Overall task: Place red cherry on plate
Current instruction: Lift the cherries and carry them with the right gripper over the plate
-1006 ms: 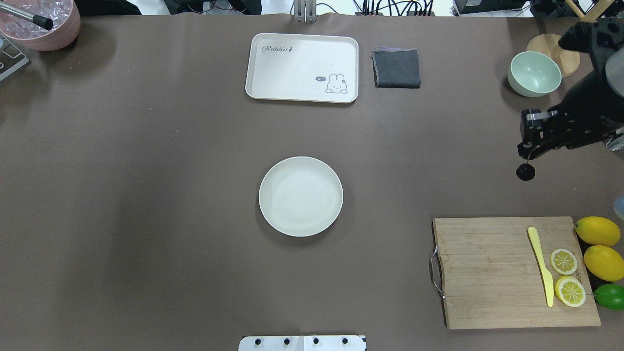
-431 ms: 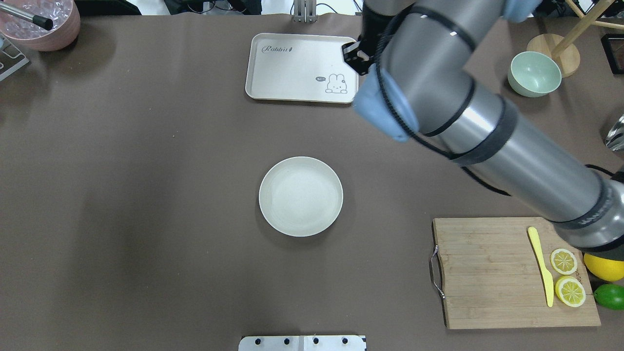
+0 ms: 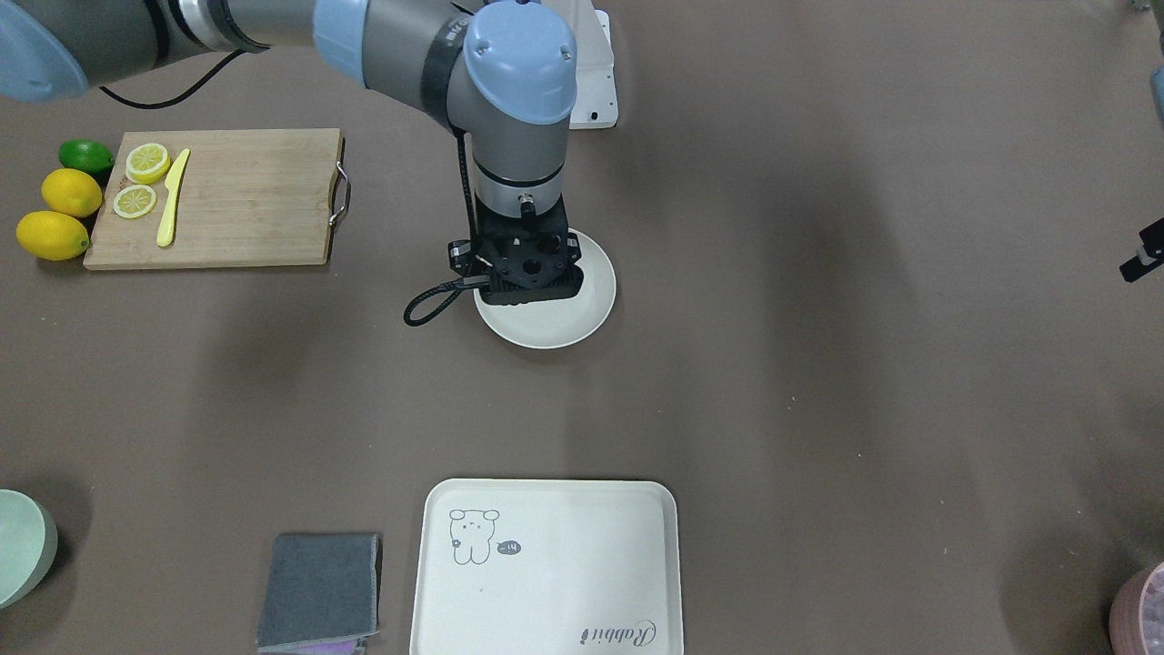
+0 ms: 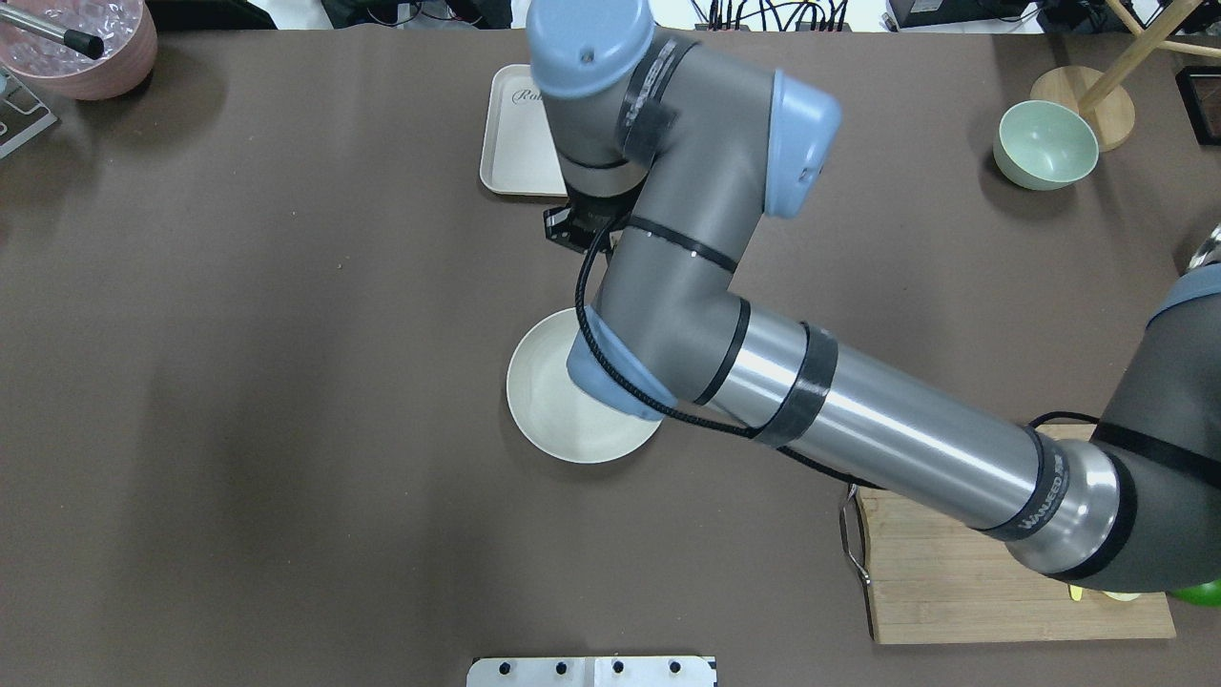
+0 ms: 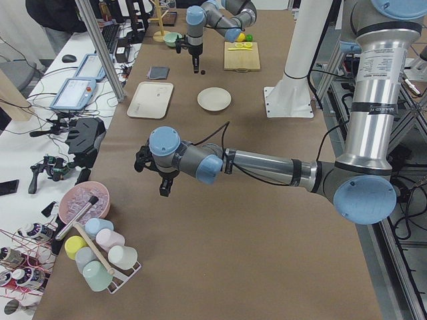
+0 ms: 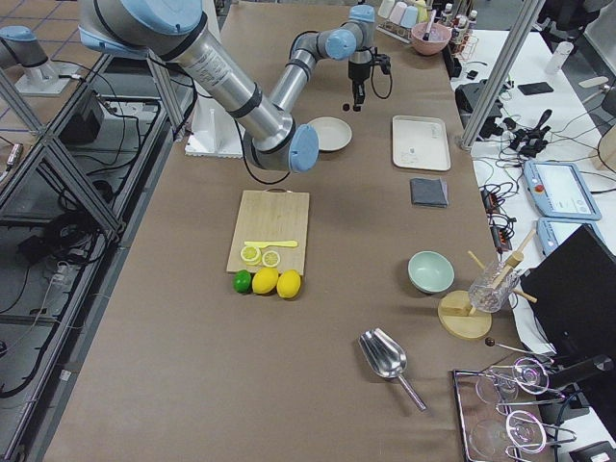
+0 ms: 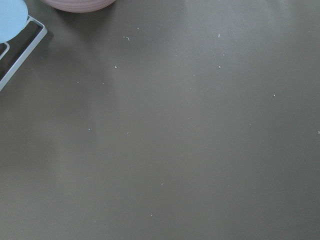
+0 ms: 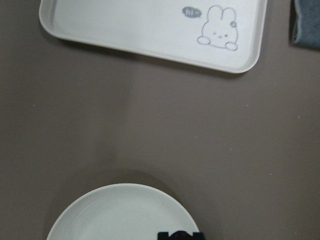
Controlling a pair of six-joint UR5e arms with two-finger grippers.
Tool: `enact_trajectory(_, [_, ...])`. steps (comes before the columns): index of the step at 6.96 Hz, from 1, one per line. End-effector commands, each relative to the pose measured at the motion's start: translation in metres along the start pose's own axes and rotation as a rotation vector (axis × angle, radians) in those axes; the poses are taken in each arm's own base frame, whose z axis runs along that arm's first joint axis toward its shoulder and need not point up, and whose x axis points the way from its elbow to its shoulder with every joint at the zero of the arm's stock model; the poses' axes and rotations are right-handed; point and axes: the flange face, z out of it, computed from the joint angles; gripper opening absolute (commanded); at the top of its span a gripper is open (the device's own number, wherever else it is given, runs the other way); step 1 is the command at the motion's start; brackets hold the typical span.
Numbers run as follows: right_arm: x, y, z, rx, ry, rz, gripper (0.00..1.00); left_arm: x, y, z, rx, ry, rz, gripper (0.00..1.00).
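Observation:
Next, my right gripper releases the red cherry near the middle of the round cream-white plate (image 3: 536,288).
The plate (image 3: 555,327) is round and cream-white and lies at the table's middle; it also shows as the plate (image 4: 544,410) in the overhead view. My right gripper (image 3: 532,273) hangs over the plate's robot-side half, fingers hidden under its black body. In the right wrist view the fingertips (image 8: 180,236) stand together over the plate's rim (image 8: 120,192). The red cherry (image 6: 346,107) is a tiny dark dot dangling beside the gripper tip, also seen as the cherry (image 5: 202,71). My left gripper (image 5: 163,188) hovers over bare table at the far left end; whether it is open or shut does not show.
The rabbit tray (image 3: 546,564) and a grey cloth (image 3: 318,591) lie beyond the plate. A cutting board (image 3: 245,196) with lemon slices, a yellow knife and lemons (image 3: 64,209) sits at the robot's right. A green bowl (image 4: 1045,143) and pink bowl (image 4: 86,48) occupy the far corners.
My right arm has swung from the table's far right, past the tray's corner, to above the plate, carrying the cherry by its stem.

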Motion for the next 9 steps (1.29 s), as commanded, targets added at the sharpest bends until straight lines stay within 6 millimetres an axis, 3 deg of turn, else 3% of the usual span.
enact_trajectory(1, [-0.044,0.076,0.049,0.026,0.018,0.037,0.00,-0.005,0.007,0.000,-0.001,0.002,-0.004,0.98])
enact_trajectory(3, [-0.047,0.111,0.069,0.015,0.025,0.026,0.00,-0.004,0.007,0.000,0.001,0.003,0.000,0.98])
enact_trajectory(4, [-0.050,0.117,0.083,0.050,0.018,0.014,0.00,-0.006,0.011,0.000,-0.003,0.002,-0.005,0.98])
enact_trajectory(6, [-0.047,0.114,0.106,0.052,0.018,0.011,0.00,-0.009,0.026,0.000,-0.009,0.000,-0.014,0.98])
enact_trajectory(9, [-0.036,0.089,0.104,0.075,0.018,0.025,0.00,-0.016,0.034,0.006,-0.025,-0.002,-0.031,0.98])
